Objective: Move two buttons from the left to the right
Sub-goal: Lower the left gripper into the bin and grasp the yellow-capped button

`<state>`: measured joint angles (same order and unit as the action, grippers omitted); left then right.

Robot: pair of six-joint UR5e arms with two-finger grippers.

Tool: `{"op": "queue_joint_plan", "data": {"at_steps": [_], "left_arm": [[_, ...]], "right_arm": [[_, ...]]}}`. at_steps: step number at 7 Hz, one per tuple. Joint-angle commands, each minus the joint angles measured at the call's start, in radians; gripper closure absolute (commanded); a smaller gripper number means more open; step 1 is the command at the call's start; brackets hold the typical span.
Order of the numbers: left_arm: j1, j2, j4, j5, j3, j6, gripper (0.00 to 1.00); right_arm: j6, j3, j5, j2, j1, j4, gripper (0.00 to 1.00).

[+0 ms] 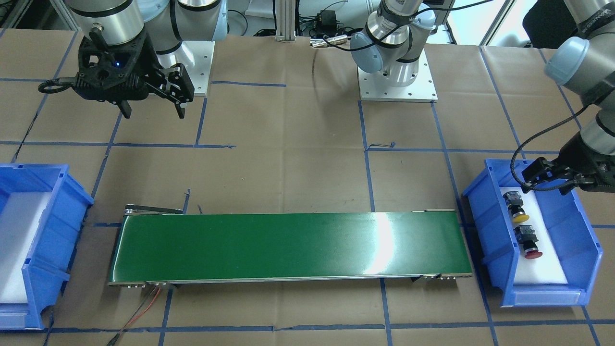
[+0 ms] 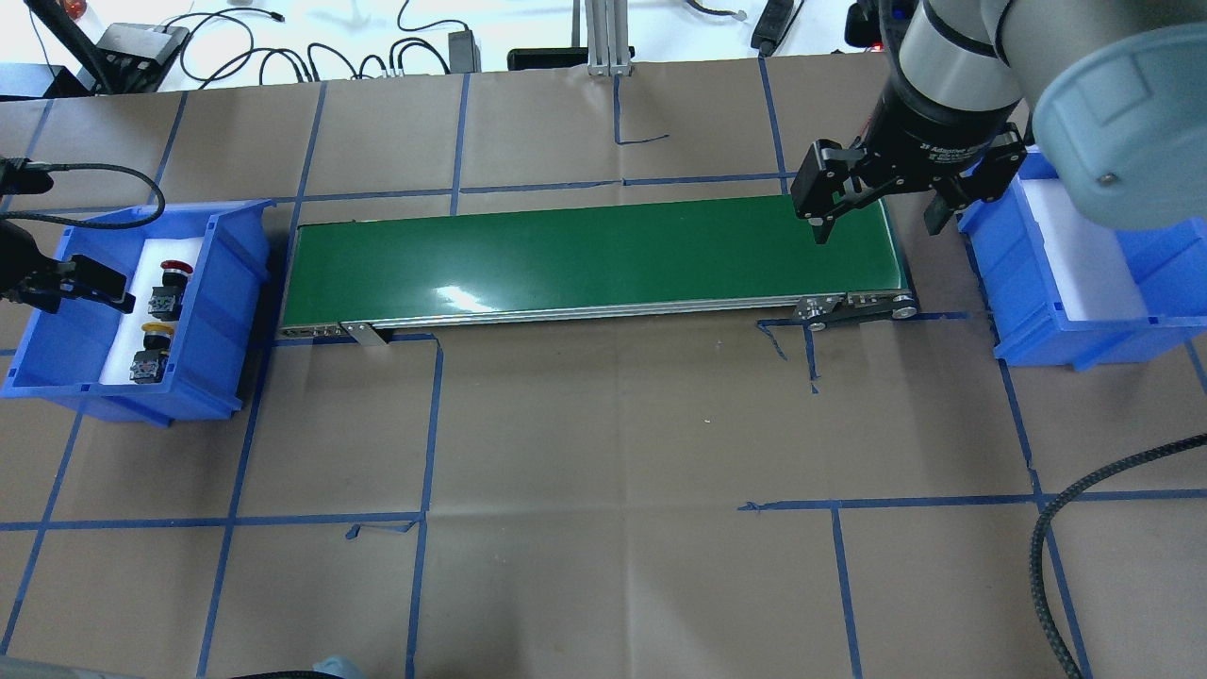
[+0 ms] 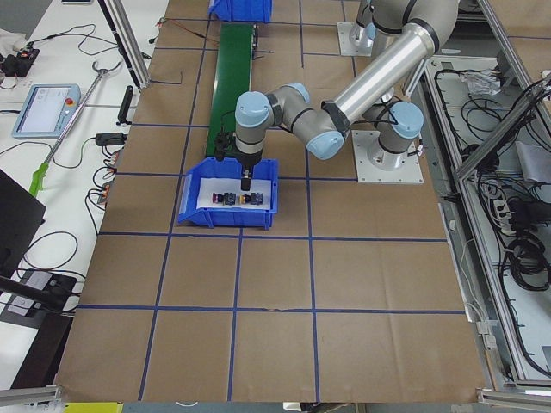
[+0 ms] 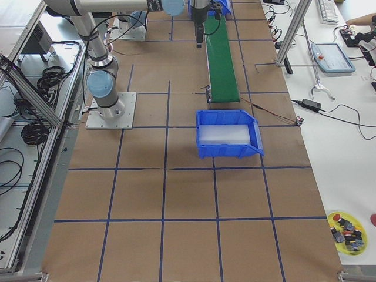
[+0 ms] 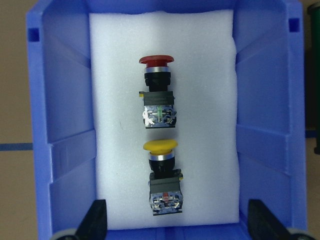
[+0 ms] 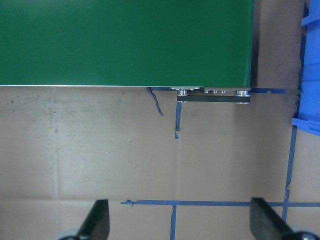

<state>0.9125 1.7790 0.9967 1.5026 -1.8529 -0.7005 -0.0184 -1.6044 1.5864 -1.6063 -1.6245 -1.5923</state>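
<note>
The yellow-capped button's black base (image 1: 514,202) (image 5: 165,185), behind the yellow cap, is to be reached next by my left gripper, which should close there.
Two buttons lie on white foam in the blue left bin (image 2: 226,311): a red-capped button (image 2: 170,288) and a yellow-capped button (image 2: 154,354). The left wrist view shows the red one (image 5: 157,97) above the yellow one (image 5: 164,182), both on their sides. My left gripper (image 2: 85,288) is open and empty, above the bin's outer end, apart from the buttons; its fingertips (image 5: 95,220) frame the foam. My right gripper (image 2: 877,226) is open and empty above the bare table beside the right end of the green conveyor belt (image 2: 585,259).
A second blue bin (image 2: 1084,330) with bare white foam stands past the belt's right end. Blue tape lines cross the brown paper table. Cables lie along the far edge. A yellow dish (image 4: 346,226) of spare parts sits at a table corner.
</note>
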Motion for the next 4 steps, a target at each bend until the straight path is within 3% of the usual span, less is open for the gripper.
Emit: {"op": "queue_joint_plan", "data": {"at_steps": [1,4], "left_arm": [[-0.001,0.033,-0.140,0.002,-0.092,0.001,0.00],[-0.004,0.086,-0.216,0.008,-0.131,0.001,0.00]], "right_arm": [[0.000,0.000,0.000,0.000,0.000,0.000,0.00],[-0.001,0.000,0.000,0.002,0.000,0.000,0.00]]}}
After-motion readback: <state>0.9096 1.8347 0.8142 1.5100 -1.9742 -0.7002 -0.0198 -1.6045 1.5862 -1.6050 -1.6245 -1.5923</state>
